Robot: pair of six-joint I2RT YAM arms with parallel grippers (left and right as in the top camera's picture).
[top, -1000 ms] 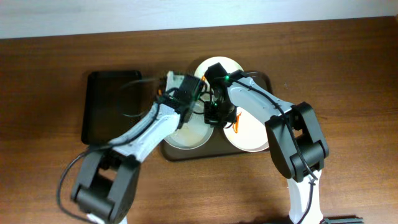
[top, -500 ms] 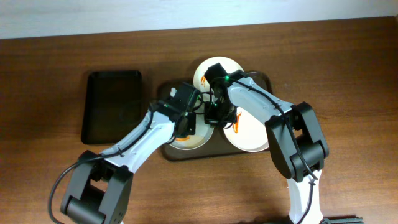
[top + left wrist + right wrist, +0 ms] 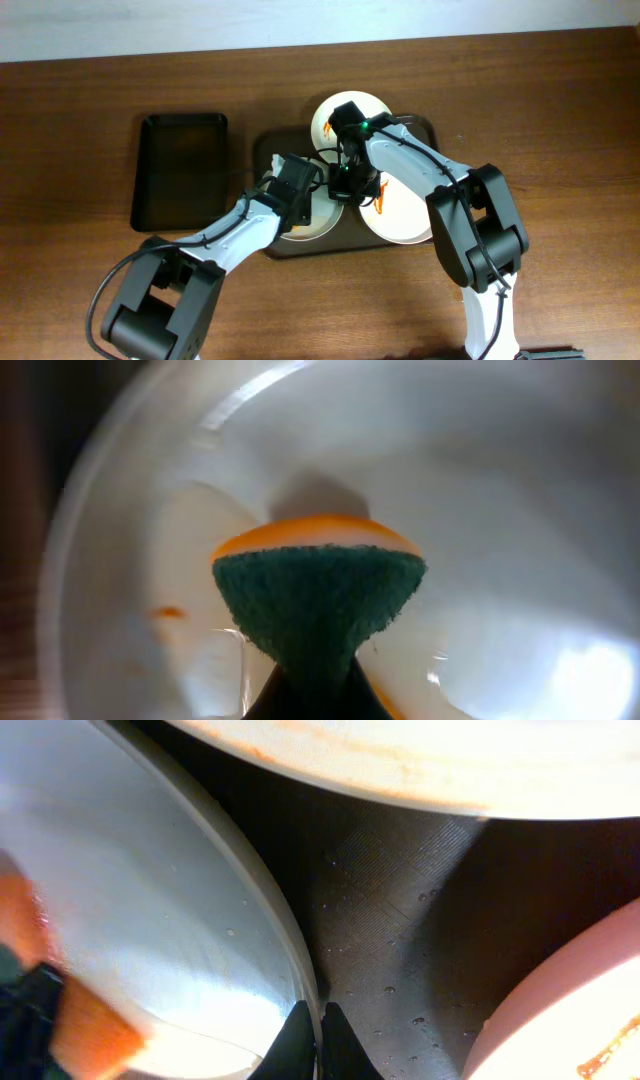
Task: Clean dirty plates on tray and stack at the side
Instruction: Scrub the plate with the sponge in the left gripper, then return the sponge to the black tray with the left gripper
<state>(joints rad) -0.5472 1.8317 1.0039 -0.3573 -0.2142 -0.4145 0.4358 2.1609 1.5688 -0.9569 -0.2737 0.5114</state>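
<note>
Next, I set the white plate down with my right gripper on the bare table (image 3: pixel 507 144) next to the brown tray, across from the black tray.
The dark brown tray (image 3: pixel 420 128) holds three white plates. My left gripper (image 3: pixel 298 200) is shut on a green and orange sponge (image 3: pixel 318 600) and presses it on the front-left plate (image 3: pixel 320 218), which shows a small orange smear (image 3: pixel 168 613) in the left wrist view. My right gripper (image 3: pixel 345 185) is shut on that plate's rim (image 3: pixel 305 982). The right plate (image 3: pixel 405 215) has an orange smear. The far plate (image 3: pixel 325 118) is partly hidden under the right arm, and its rim (image 3: pixel 400 755) shows faint orange.
A smaller black tray (image 3: pixel 180 170) lies to the left of the brown tray. The wet tray floor (image 3: pixel 400 910) shows between the plates. Bare wooden table surrounds both trays.
My left gripper has moved with the sponge from the tray's back-left edge toward the front, across the front-left plate. My right gripper has stayed on the rim.
</note>
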